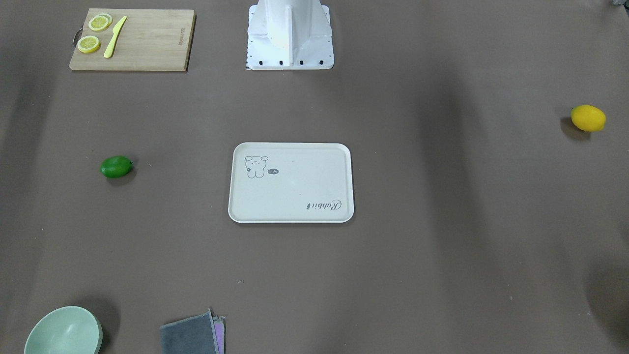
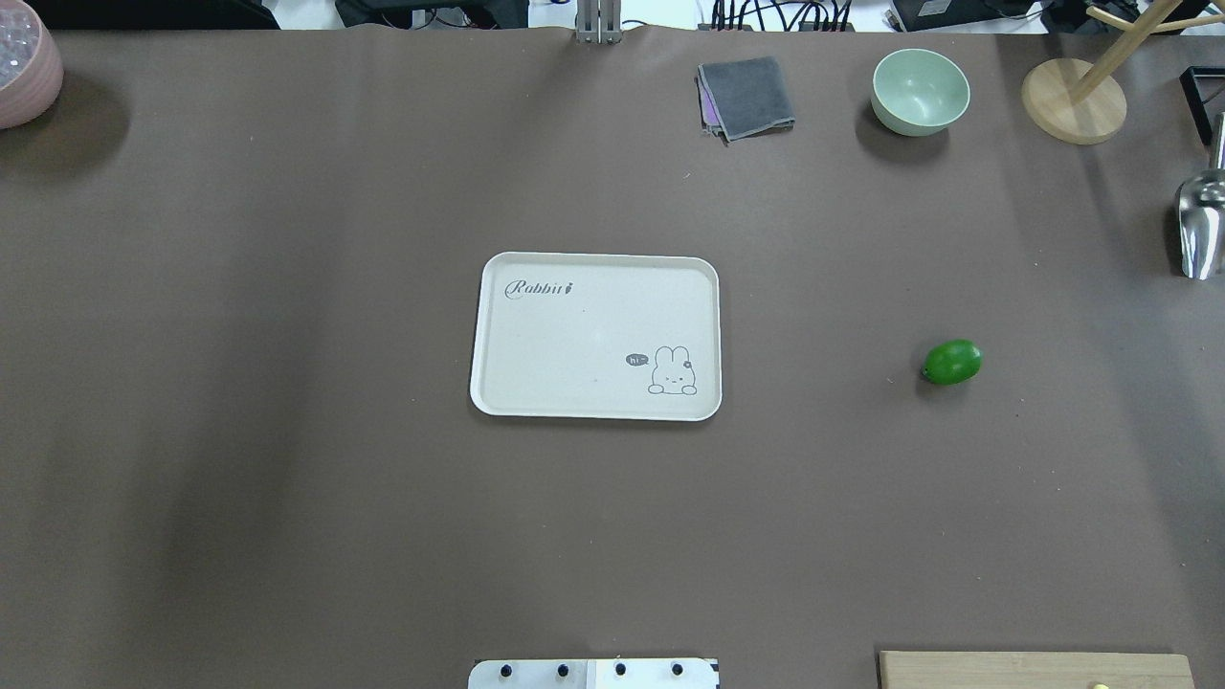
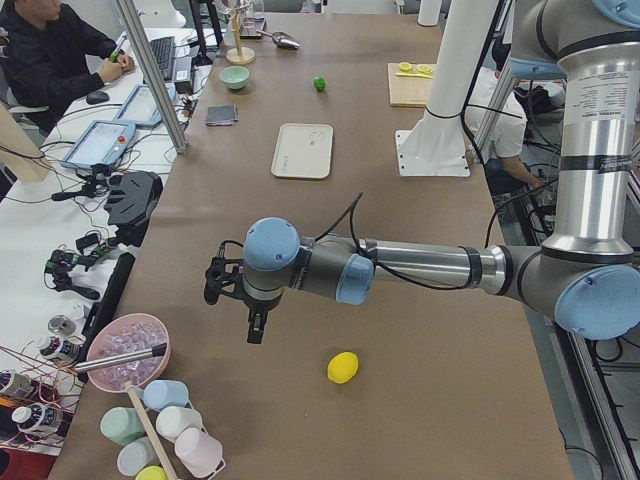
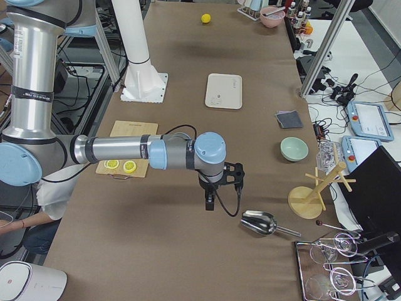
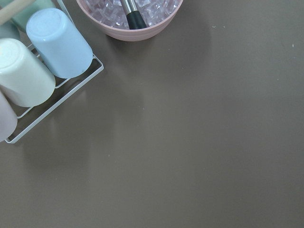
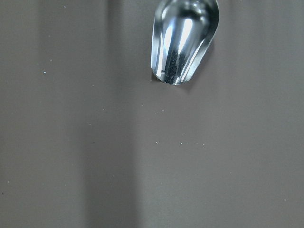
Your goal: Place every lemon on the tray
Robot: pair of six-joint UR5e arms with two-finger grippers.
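The lemon still has to go on the cream-white tray, so next my left gripper closes on the middle of the yellow lemon (image 1: 587, 120).
The cream-white tray (image 1: 295, 189) lies in the middle of the table with nothing on it; it also shows in the overhead view (image 2: 574, 330). The green lemon (image 2: 952, 362) lies on the table on my right side, well apart from the tray. The yellow lemon (image 1: 588, 118) lies far out on my left side. My left gripper (image 3: 238, 312) hangs above the table near the yellow lemon (image 3: 342, 367). My right gripper (image 4: 220, 193) hangs over the table's right end. Both grippers show only in the side views, so I cannot tell if they are open or shut.
A wooden cutting board (image 1: 147, 44) holds lemon slices and a yellow knife. A green bowl (image 2: 920, 91), a grey cloth (image 2: 746, 96), a wooden stand (image 2: 1072, 100) and a metal scoop (image 6: 185, 38) are at the right. A pink ice bowl (image 5: 130, 28) and cups (image 5: 57, 42) are at the left end.
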